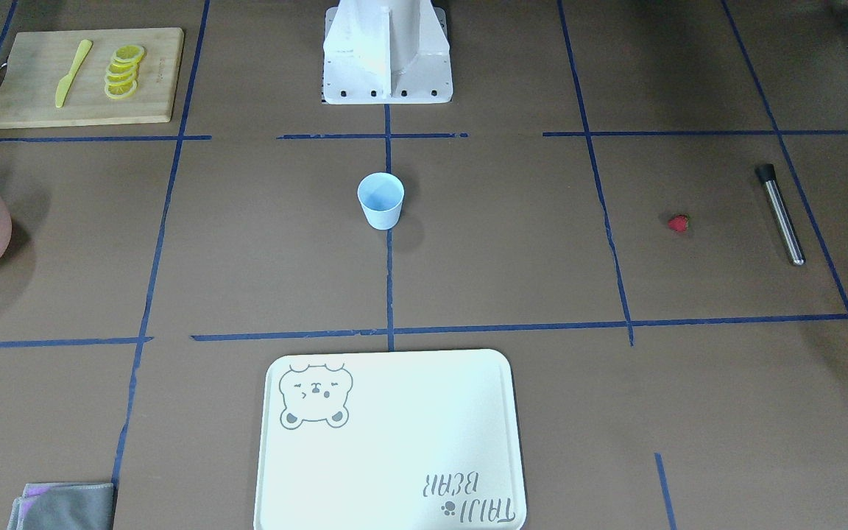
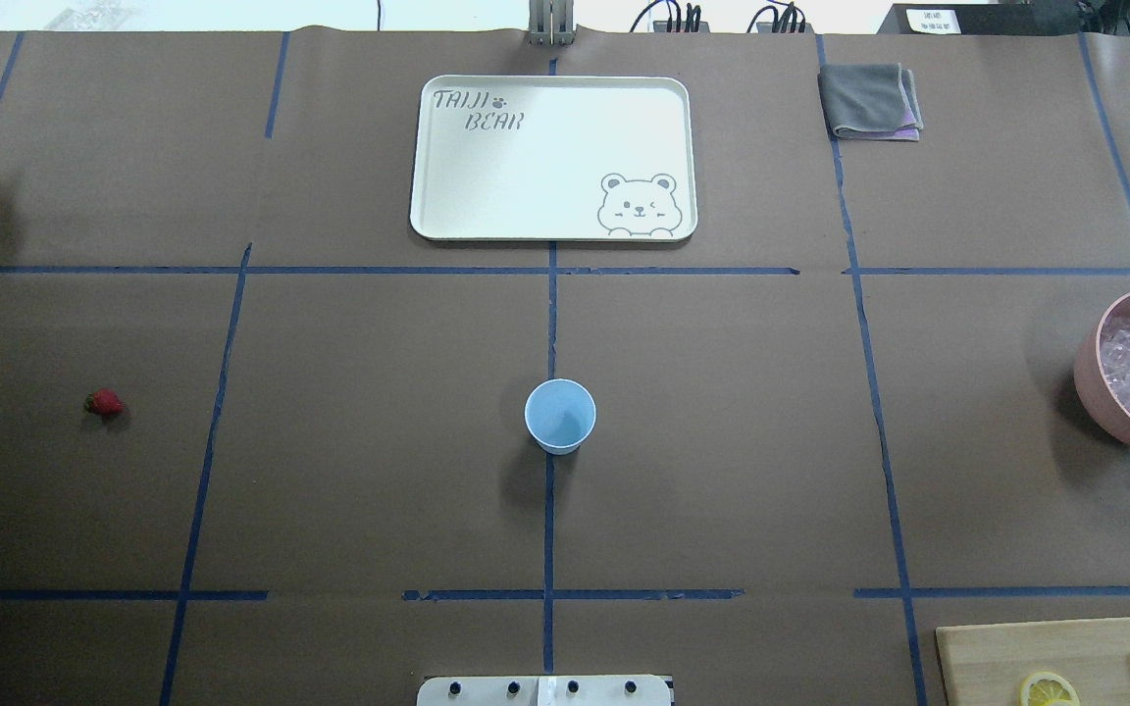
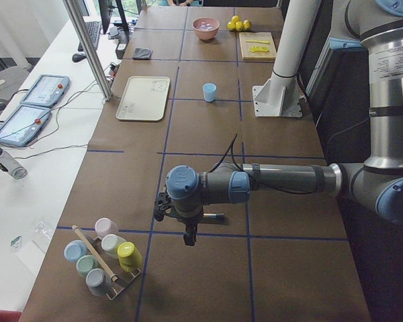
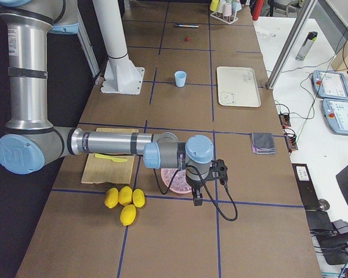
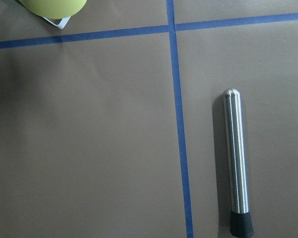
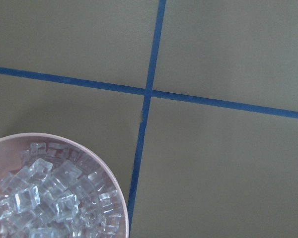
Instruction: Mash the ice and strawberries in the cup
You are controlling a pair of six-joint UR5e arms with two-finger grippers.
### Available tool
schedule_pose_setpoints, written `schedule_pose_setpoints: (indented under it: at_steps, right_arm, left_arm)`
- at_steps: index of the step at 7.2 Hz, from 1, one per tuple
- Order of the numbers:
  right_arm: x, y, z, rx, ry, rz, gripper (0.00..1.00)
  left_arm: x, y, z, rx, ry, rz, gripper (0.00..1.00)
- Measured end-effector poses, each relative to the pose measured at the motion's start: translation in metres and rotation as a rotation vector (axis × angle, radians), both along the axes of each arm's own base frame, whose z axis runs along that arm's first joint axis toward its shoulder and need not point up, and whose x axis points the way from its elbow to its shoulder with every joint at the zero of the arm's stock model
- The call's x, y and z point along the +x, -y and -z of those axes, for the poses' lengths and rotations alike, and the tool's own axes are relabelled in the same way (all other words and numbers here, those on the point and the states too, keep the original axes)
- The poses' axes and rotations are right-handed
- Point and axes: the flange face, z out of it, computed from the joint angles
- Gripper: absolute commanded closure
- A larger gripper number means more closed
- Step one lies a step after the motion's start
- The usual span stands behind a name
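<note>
The robot's right gripper should next close on an ice cube near the pink bowl's middle [image 6: 29,198], since the light blue cup still needs ice.
The light blue cup [image 2: 560,416] stands upright and looks empty at the table's middle, in front of the robot base. One red strawberry [image 2: 104,401] lies on the brown paper far to my left. Ice cubes [image 6: 49,198] fill the pink bowl [image 2: 1090,378] at the right edge. A steel muddler [image 5: 237,163] with a black tip lies beyond the strawberry. My left gripper [image 3: 189,236] hangs over the muddler area, and my right gripper [image 4: 196,200] hangs beside the bowl. Each shows only in a side view, so I cannot tell whether it is open or shut.
A white bear tray [image 2: 428,157] lies at the far middle. A wooden board [image 1: 26,96] carries lemon slices [image 1: 123,71] and a yellow knife [image 1: 72,72]. Whole lemons [image 4: 124,200], a grey cloth [image 2: 869,100] and a rack of pastel cups [image 3: 104,258] sit at the table's ends.
</note>
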Motion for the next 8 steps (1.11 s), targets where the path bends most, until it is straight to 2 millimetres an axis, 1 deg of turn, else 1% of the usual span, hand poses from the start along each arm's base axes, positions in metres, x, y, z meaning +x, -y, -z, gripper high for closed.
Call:
schedule_pose_setpoints:
  at_steps: [3, 4, 6, 7, 8]
  right_arm:
    - [0.000, 0.001, 0.004, 0.004, 0.000, -0.004, 0.00]
    - [-0.006, 0.004, 0.013, 0.015, 0.000, -0.002, 0.00]
    - [-0.035, 0.008, 0.041, 0.078, 0.002, 0.034, 0.00]
    - [-0.048, 0.008, 0.048, 0.134, 0.006, 0.056, 0.00]
    - [-0.069, 0.010, 0.054, 0.179, 0.009, 0.097, 0.01]
  left_arm:
    - [0.000, 0.001, 0.002, 0.004, 0.000, 0.000, 0.00]
    - [0.000, 0.001, 0.002, 0.005, 0.000, 0.000, 0.00]
    - [0.000, 0.001, 0.003, 0.005, -0.001, -0.001, 0.00]
    - [0.001, 0.001, 0.003, 0.005, -0.001, -0.001, 0.00]
    - [0.001, 0.001, 0.003, 0.005, -0.001, -0.001, 0.00]
